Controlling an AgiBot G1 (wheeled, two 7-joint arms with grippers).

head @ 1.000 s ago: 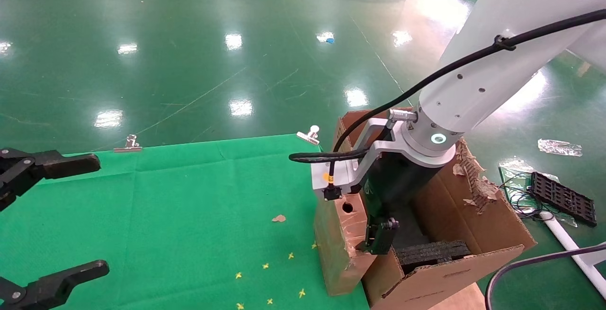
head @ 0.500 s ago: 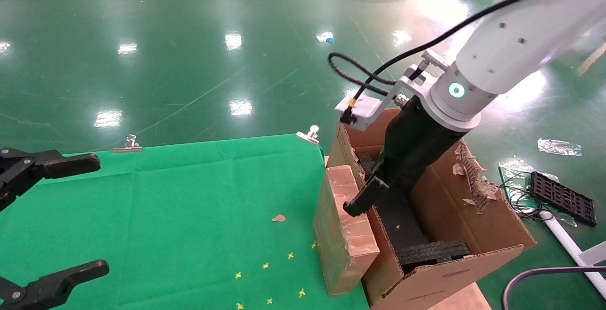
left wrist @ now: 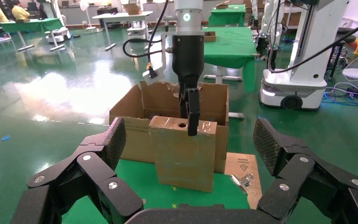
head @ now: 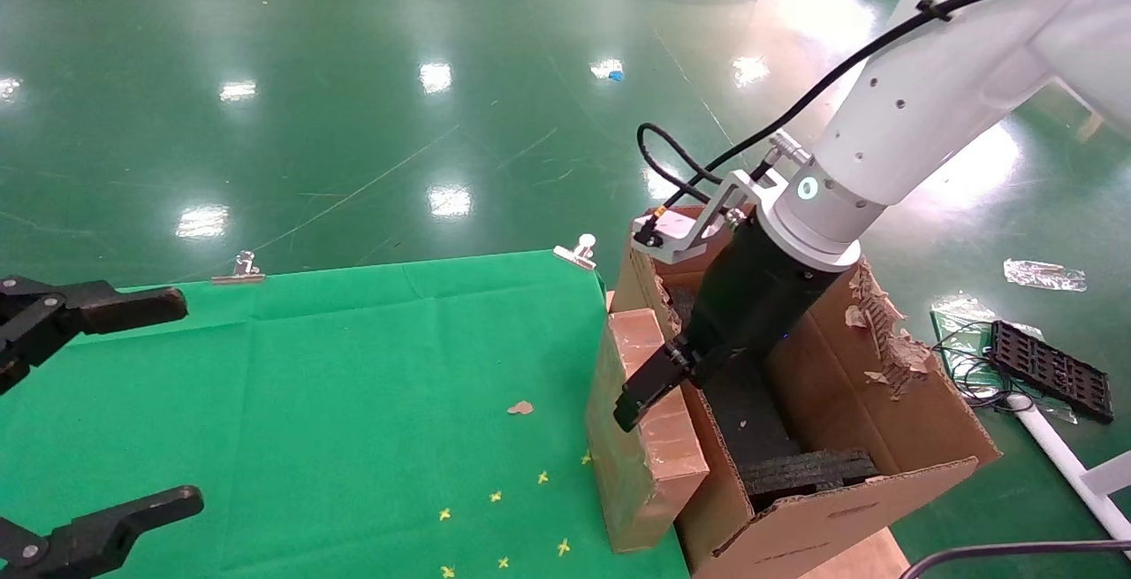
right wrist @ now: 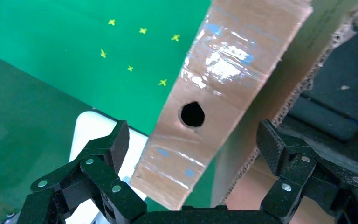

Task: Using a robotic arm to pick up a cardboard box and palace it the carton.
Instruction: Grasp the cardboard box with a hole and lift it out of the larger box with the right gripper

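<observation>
My right gripper is going to the cardboard box's top. It will close on the near end (head: 672, 430) (right wrist: 175, 151) of the cardboard box's top, between its round hole and its near edge.
The cardboard box (head: 641, 438) stands on edge at the green table's right rim, leaning against the carton (head: 884, 420). Its narrow taped top with a round hole (right wrist: 192, 114) faces up. The robotic arm, my right one, reaches down over it. Its right gripper (head: 658, 380) is open, with the box's top edge between the fingers (right wrist: 114, 144) and gaps on both sides. The left wrist view shows the same box (left wrist: 184, 154) before the carton (left wrist: 214, 100). My left gripper (head: 132, 407) is parked open at the table's left side.
Black foam blocks (head: 808, 473) line the carton's floor, and its far flap (head: 884, 323) is torn. Binder clips (head: 576, 252) (head: 239, 271) hold the green cloth (head: 353, 367). A black tray (head: 1051, 371) and cables lie on the floor to the right.
My right arm rose from low against the box, turned its wrist, then came down with open fingers over the box's top edge. The box and left gripper stayed put.
</observation>
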